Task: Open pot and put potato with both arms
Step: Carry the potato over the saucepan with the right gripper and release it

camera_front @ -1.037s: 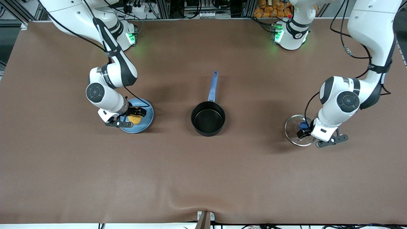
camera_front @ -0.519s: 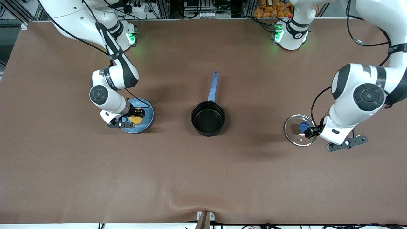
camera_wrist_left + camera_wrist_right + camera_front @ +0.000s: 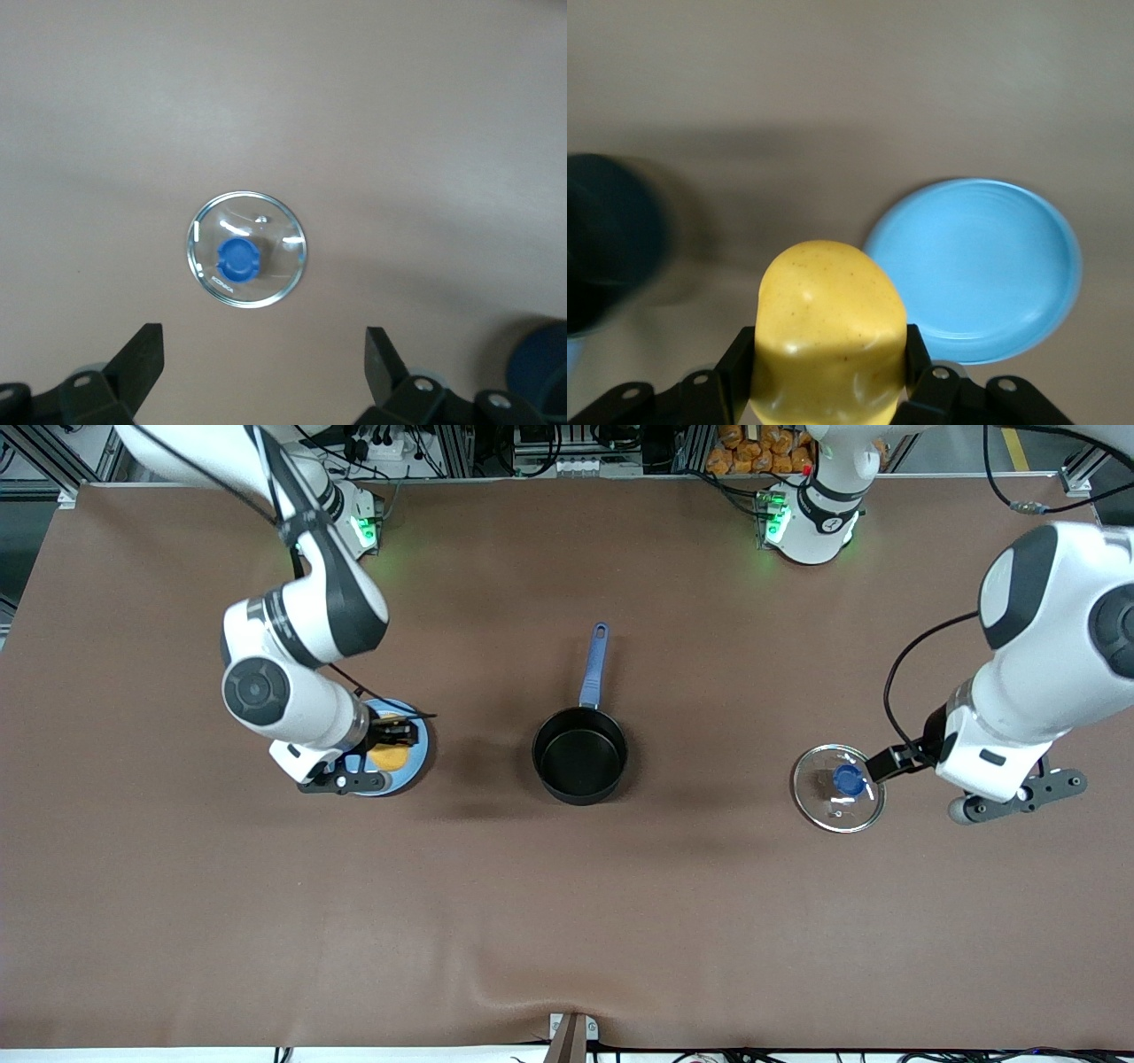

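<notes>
Next, my right gripper releases the yellow potato, now held above the light-blue plate, on the bottom of the open black pot [image 3: 582, 771] [image 3: 594, 235], opposite the pot's blue handle.
The black pot [image 3: 580, 755] with its blue handle [image 3: 593, 664] stands open at the table's middle. Its glass lid [image 3: 838, 787] with a blue knob [image 3: 848, 780] lies flat on the table toward the left arm's end; it also shows in the left wrist view [image 3: 248, 260]. My left gripper [image 3: 889, 765] is open and empty, raised beside the lid. My right gripper [image 3: 396, 742] is shut on the yellow potato [image 3: 388, 755] and holds it above the light-blue plate [image 3: 416, 766]. In the right wrist view the potato [image 3: 828, 336] fills the jaws, with the plate [image 3: 976, 266] below.
The plate stands toward the right arm's end of the table. The brown mat [image 3: 567, 921] has a small ridge at its edge nearest the front camera. The arms' bases [image 3: 811, 522] stand along the table's edge farthest from that camera.
My left gripper has let go of the lid's knob, opened and risen away from it. My right gripper has lifted the potato off the plate.
</notes>
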`<state>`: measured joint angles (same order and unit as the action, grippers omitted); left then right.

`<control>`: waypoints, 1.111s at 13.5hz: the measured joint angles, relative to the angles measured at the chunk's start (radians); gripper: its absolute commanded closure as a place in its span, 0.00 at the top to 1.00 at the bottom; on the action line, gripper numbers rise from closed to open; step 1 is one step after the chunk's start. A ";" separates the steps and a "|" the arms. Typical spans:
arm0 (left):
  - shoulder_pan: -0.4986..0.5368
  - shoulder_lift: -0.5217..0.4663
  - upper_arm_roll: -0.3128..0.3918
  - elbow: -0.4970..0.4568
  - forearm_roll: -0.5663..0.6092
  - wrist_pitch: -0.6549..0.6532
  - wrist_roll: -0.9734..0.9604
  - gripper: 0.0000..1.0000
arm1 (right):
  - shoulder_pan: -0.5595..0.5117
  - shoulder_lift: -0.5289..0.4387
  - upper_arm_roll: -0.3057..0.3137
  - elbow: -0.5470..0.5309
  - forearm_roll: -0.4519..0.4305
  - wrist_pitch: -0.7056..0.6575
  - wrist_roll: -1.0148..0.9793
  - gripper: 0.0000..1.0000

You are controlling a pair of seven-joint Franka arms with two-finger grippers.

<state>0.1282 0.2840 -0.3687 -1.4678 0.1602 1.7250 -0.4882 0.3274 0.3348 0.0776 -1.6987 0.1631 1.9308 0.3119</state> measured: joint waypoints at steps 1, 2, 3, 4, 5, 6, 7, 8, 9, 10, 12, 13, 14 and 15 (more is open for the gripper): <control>0.000 -0.021 0.000 0.003 -0.005 -0.022 0.025 1.00 | 0.027 0.002 0.001 0.052 0.038 -0.007 0.013 0.00; 0.002 -0.043 0.000 0.004 -0.009 -0.051 0.052 1.00 | 0.054 0.011 0.002 0.096 0.065 -0.010 0.038 0.00; 0.004 -0.065 0.001 0.005 -0.019 -0.074 0.081 1.00 | 0.087 0.028 0.003 0.132 0.076 -0.012 0.079 0.00; 0.012 -0.092 0.002 0.005 -0.036 -0.099 0.115 1.00 | 0.139 0.066 0.003 0.181 0.078 -0.004 0.150 0.00; 0.022 -0.113 0.003 0.005 -0.047 -0.118 0.145 1.00 | 0.190 0.117 0.002 0.236 0.077 0.011 0.221 0.00; 0.032 -0.131 0.004 0.005 -0.054 -0.135 0.183 1.00 | 0.240 0.183 0.001 0.305 0.066 0.025 0.290 0.00; 0.038 -0.146 0.006 0.005 -0.058 -0.146 0.218 1.00 | 0.283 0.250 0.000 0.371 0.042 0.034 0.339 0.00; 0.041 -0.158 0.008 0.005 -0.060 -0.153 0.240 1.00 | 0.318 0.311 -0.001 0.421 0.016 0.049 0.364 0.00; 0.042 -0.166 0.008 0.005 -0.061 -0.158 0.251 1.00 | 0.345 0.356 -0.003 0.450 -0.007 0.067 0.374 0.00; 0.041 -0.172 0.007 0.005 -0.061 -0.164 0.253 1.00 | 0.366 0.387 -0.004 0.464 -0.027 0.077 0.379 0.00; 0.041 -0.178 0.006 0.009 -0.061 -0.169 0.253 1.00 | 0.388 0.419 -0.006 0.472 -0.046 0.081 0.385 0.00; 0.041 -0.179 0.006 0.015 -0.061 -0.182 0.253 1.00 | 0.390 0.428 -0.006 0.472 -0.055 0.086 0.385 0.00; 0.041 -0.179 0.006 0.021 -0.061 -0.199 0.253 1.00 | 0.390 0.440 -0.007 0.472 -0.067 0.103 0.385 0.00; 0.043 -0.182 0.007 0.025 -0.061 -0.206 0.253 1.00 | 0.392 0.457 -0.007 0.471 -0.070 0.127 0.386 0.00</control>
<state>0.1713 0.1025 -0.3613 -1.4428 0.0988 1.5191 -0.2356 0.7190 0.7917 0.0704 -1.2274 0.0929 2.0575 0.6980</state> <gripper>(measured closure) 0.000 0.308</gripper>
